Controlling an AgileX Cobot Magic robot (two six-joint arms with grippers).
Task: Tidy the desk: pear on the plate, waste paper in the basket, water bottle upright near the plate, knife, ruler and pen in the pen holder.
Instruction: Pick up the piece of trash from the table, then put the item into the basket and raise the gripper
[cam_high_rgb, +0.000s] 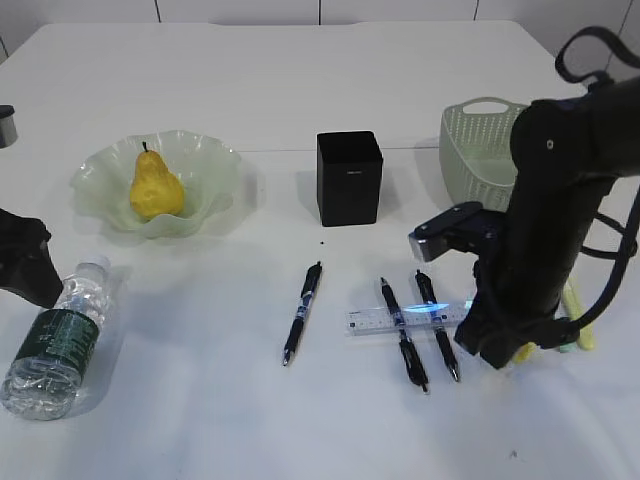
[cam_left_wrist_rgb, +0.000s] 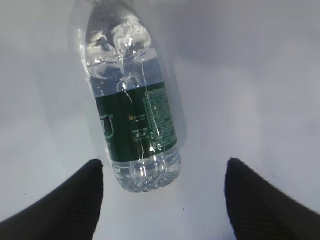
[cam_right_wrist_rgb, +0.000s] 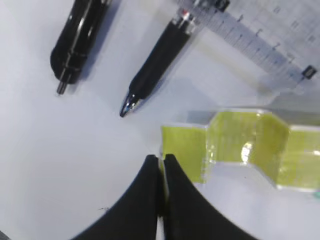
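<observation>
I need to use my right gripper to set the yellow waste paper free on the bottom of the green basket (cam_high_rgb: 527, 190), toward the near end of that basket. The yellow waste paper is still low on the desk.
The yellow pear (cam_high_rgb: 155, 187) sits on the ruffled green plate (cam_high_rgb: 215, 165). The water bottle (cam_high_rgb: 55, 340) lies on its side at the front left, and my left gripper (cam_left_wrist_rgb: 162, 162) hangs open above it, not touching it. My right gripper (cam_right_wrist_rgb: 161, 158) is shut on the near edge of the yellow waste paper (cam_right_wrist_rgb: 245, 145), low on the desk. The clear ruler (cam_high_rgb: 400, 320) lies across two black pens (cam_high_rgb: 404, 333) (cam_high_rgb: 438, 325), with a third pen (cam_high_rgb: 301, 312) to their left. The black pen holder (cam_high_rgb: 349, 178) stands mid-table. I cannot pick out the yellow knife for certain.
The green basket (cam_high_rgb: 480, 150) stands at the back right, partly behind my right arm. A pale yellow-green strip (cam_high_rgb: 583, 325) shows past that arm; I cannot tell what it is. The ruler's end (cam_right_wrist_rgb: 260, 40) and a pen tip (cam_right_wrist_rgb: 131, 102) lie close to the paper.
</observation>
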